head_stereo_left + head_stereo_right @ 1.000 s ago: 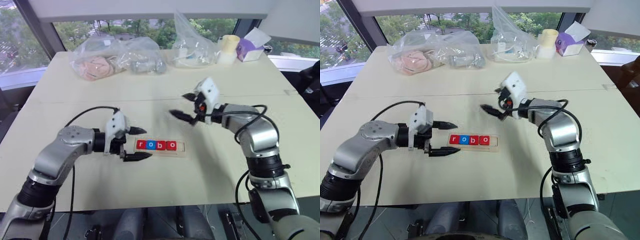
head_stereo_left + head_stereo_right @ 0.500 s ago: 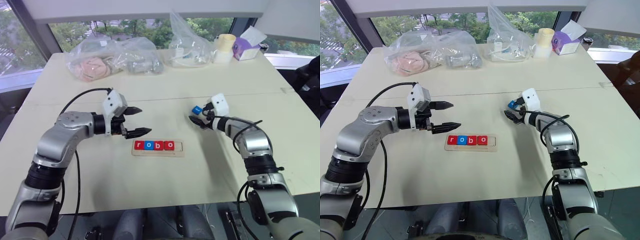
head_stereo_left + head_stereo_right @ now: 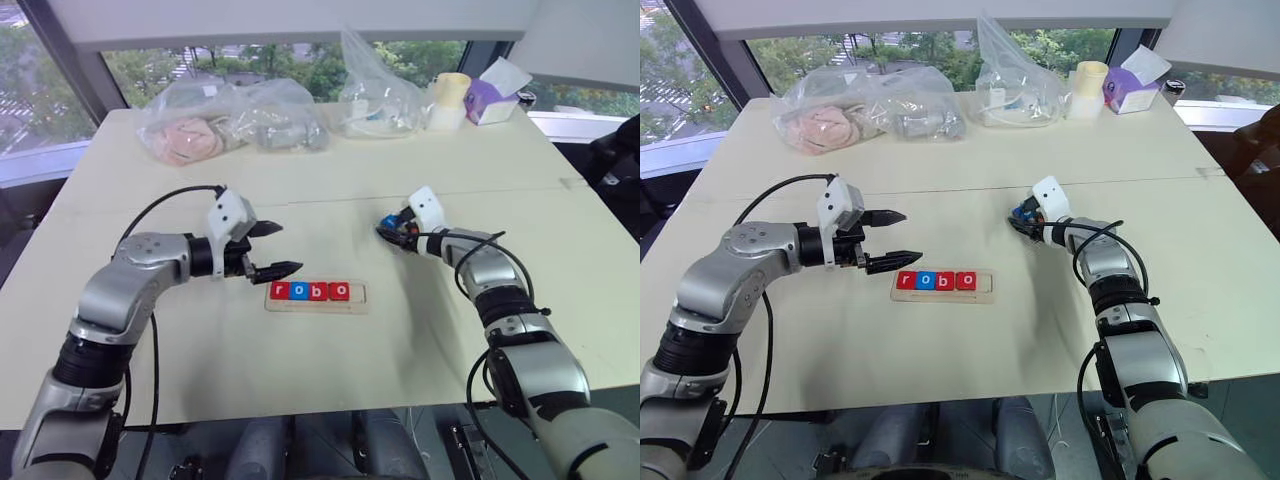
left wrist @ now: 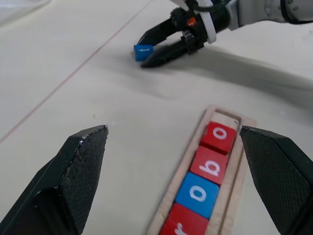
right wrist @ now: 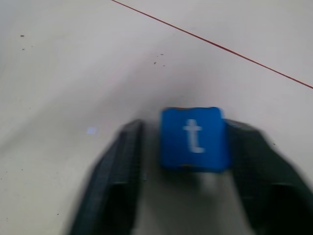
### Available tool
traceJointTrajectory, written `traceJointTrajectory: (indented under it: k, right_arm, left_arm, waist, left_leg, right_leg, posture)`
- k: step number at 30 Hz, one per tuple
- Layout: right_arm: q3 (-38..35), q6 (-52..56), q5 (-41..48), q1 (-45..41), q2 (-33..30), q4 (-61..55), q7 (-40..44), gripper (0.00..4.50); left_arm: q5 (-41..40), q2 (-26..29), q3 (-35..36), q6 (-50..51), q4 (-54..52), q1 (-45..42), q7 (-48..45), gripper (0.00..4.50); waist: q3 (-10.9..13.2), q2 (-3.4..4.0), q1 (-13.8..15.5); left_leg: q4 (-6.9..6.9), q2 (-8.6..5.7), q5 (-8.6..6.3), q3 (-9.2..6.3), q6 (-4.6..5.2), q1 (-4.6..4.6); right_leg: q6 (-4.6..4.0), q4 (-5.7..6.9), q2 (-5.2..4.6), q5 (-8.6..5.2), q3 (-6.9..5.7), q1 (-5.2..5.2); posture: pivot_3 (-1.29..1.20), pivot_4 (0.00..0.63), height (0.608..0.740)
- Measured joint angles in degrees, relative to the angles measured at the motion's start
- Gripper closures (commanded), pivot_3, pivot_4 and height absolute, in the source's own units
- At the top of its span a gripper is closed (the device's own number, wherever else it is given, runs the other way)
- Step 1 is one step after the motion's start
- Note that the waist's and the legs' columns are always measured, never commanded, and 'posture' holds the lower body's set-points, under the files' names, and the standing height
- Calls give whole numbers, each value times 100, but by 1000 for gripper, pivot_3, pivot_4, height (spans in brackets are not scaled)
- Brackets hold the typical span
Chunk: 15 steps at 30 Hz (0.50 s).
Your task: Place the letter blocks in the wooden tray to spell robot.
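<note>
The t block's side that must meet the red o is covered by my right gripper, so next I put the block down and grip its top and bottom edges (image 5: 191, 109).
The wooden tray (image 3: 359, 298) lies in the middle of the table. In its groove sit the letter blocks (image 3: 310, 291) red r, blue o, red b and red o, with its right end bare. To the tray's far right, a blue t block (image 5: 194, 138) rests on the table, and my right gripper (image 3: 388, 231) is shut on it, one finger on each side. My left gripper (image 3: 288, 247) hovers open just beyond the tray's left end and holds nothing. In the left wrist view the tray (image 4: 236, 159) runs between its fingers (image 4: 78, 181).
Along the far edge of the table stand clear plastic bags (image 3: 232, 117) with things inside, another bag (image 3: 375, 95), a pale yellow roll (image 3: 450, 98) and a purple tissue box (image 3: 492, 98). A thin seam (image 3: 300, 199) crosses the table behind both grippers.
My right gripper came down from above the table to the blue t block and closed on it. My left gripper moved from the tray's left end a little farther away, still open.
</note>
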Motion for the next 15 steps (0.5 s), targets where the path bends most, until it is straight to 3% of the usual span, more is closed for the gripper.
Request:
traceJointTrajectory:
  k: [7, 11, 15]
  right_arm:
    - [-263, 633, 60, 383, 42, -923, -633, 3310]
    - [-1104, 2360, 410, 1498, 499, -3916, -1831, 3310]
    - [-1338, 4214, 702, 2697, 1072, -6767, -2607, 3310]
  left_arm:
    - [8, 41, -94, -56, -181, -5, -156, 0]
    - [-23, 105, -369, -58, -583, 108, -406, 0]
    - [-120, 10, -458, -51, -662, 114, -485, 0]
  waist:
    - [0, 1, -3]
    - [0, 2, 40]
    - [-1, 2, 40]
  left_leg:
    - [-5, 0, 0, 0, 0, -2]
    - [-21, 1, -1, -28, -1, -17]
    - [-22, 1, -2, -35, -2, -19]
  right_leg:
    - [-1, 0, -1, 0, 3, -6]
    - [0, 4, -4, -1, 9, -29]
    - [-5, 3, -3, -5, 4, -30]
  posture:
    - [0, 150, 740]
    - [0, 150, 740]
    - [0, 150, 740]
